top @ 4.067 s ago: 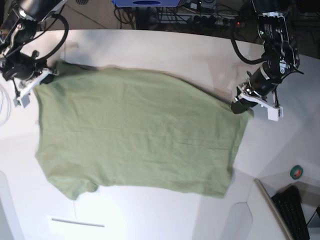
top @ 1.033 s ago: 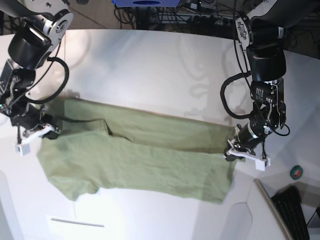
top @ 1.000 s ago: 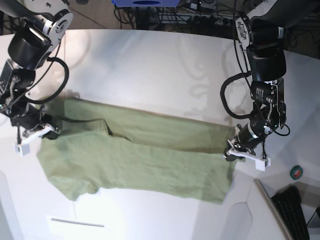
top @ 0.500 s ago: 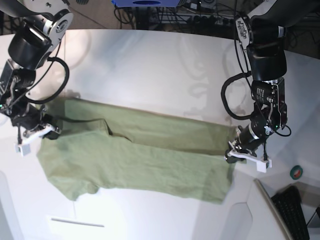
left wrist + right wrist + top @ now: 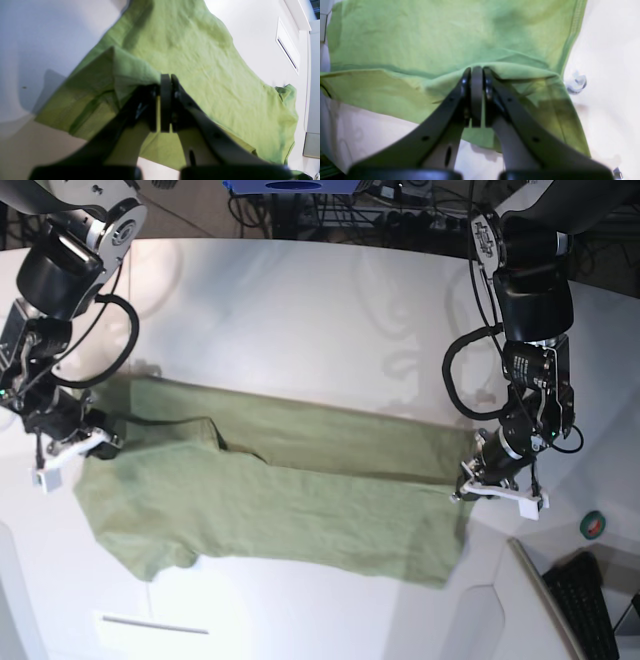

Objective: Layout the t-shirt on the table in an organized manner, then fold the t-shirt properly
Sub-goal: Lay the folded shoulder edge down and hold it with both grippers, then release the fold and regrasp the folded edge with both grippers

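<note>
The t-shirt lies far; my left gripper, pinching its loose edge, should take the t-shirt's folded edge (image 5: 452, 428) to pull it closer.
The olive-green t-shirt (image 5: 280, 500) lies across the white table (image 5: 300, 310), its far half doubled over toward the near side in a long band. My left gripper (image 5: 472, 491), at the base view's right, is shut on the shirt's corner there. In the left wrist view its jaws (image 5: 166, 80) pinch a fold of the cloth (image 5: 200, 50), pads pressed together. My right gripper (image 5: 95, 442), at the view's left, is shut on the opposite corner. The right wrist view shows its jaws (image 5: 477, 71) clamped on a raised ridge of cloth (image 5: 420, 37).
A green tape roll (image 5: 594, 524) and a black keyboard (image 5: 590, 600) lie beyond the table's front right corner. A thin white strip (image 5: 150, 623) sits near the front edge. Cables and equipment run behind the curved far edge.
Over four seconds both grippers carried the shirt's far edge toward the near side, folding it over. In the last second the left gripper crept slightly outward; the right stayed put.
</note>
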